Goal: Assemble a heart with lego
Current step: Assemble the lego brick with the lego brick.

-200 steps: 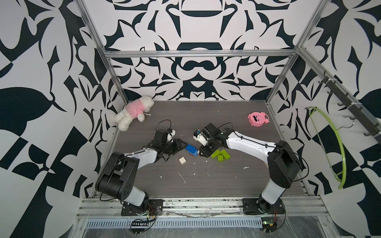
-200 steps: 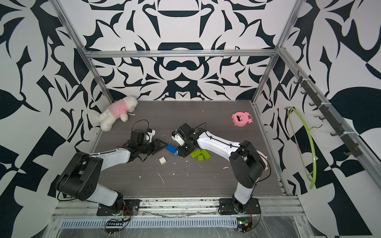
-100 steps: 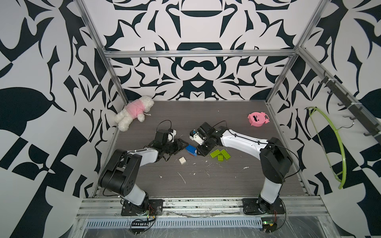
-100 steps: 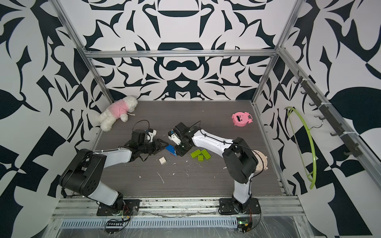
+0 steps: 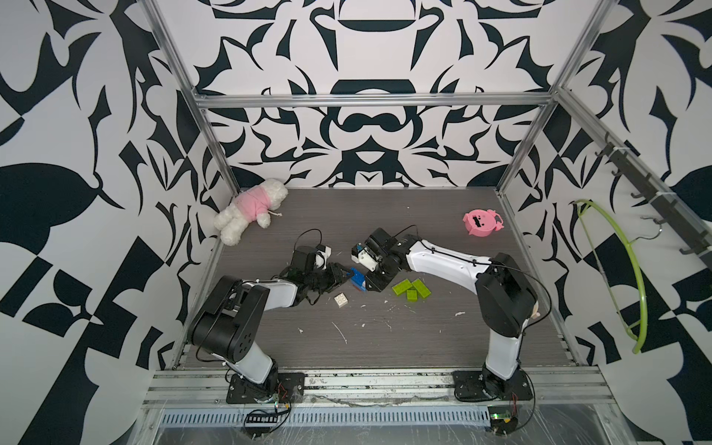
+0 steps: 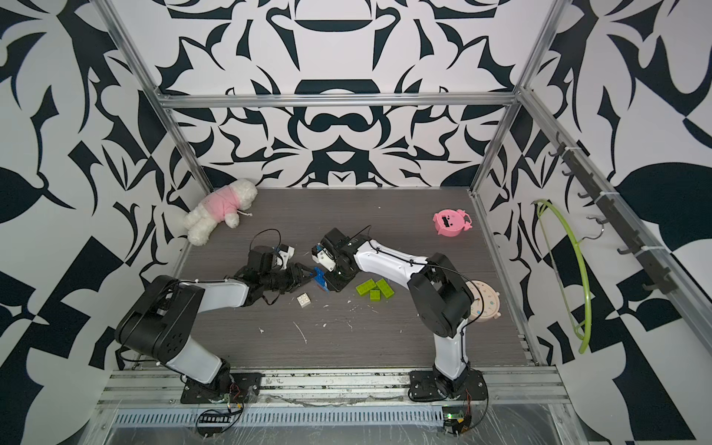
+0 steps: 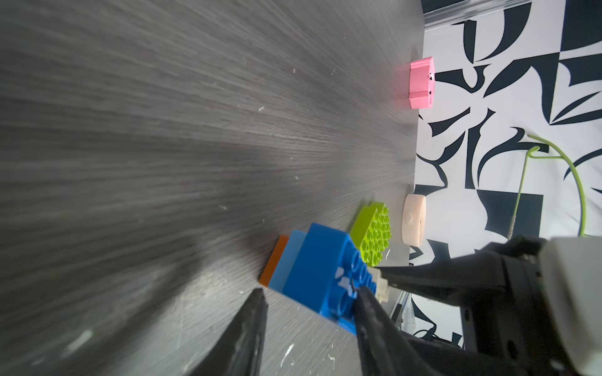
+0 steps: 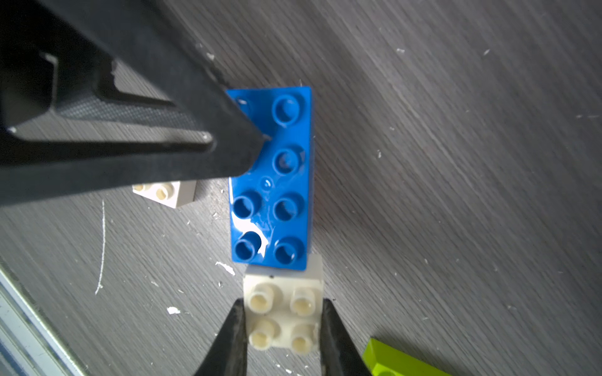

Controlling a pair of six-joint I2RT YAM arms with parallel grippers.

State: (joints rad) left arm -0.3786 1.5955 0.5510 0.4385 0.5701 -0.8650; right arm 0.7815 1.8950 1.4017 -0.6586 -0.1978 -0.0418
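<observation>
My right gripper should release the white square brick flush against the near end of the blue brick (image 5: 361, 284) (image 8: 272, 302).
The heart is a stack of joined lego (image 7: 319, 270): a blue oblong on a lighter blue and an orange layer, lying mid-table in both top views (image 5: 357, 280) (image 6: 320, 279). My left gripper (image 7: 309, 293) is open at the stack's near corner. One finger rests on the blue studs and the other stands off the brick. My right gripper (image 8: 282, 309) is shut on a white square brick (image 8: 283, 312) pressed against the blue brick's (image 8: 273, 182) end. A second white brick (image 5: 340, 299) lies loose in front. Lime-green bricks (image 5: 410, 289) lie to the right.
A pink pig-faced toy (image 5: 481, 222) sits at the back right and a plush toy (image 5: 250, 210) in the back left corner. A pale round clock (image 6: 483, 304) lies behind the right arm. A green hanger (image 5: 616, 269) hangs on the right wall. White flecks litter the table.
The right gripper has carried its white brick leftward up to the blue stack. The left jaws have narrowed a little around the stack's corner.
</observation>
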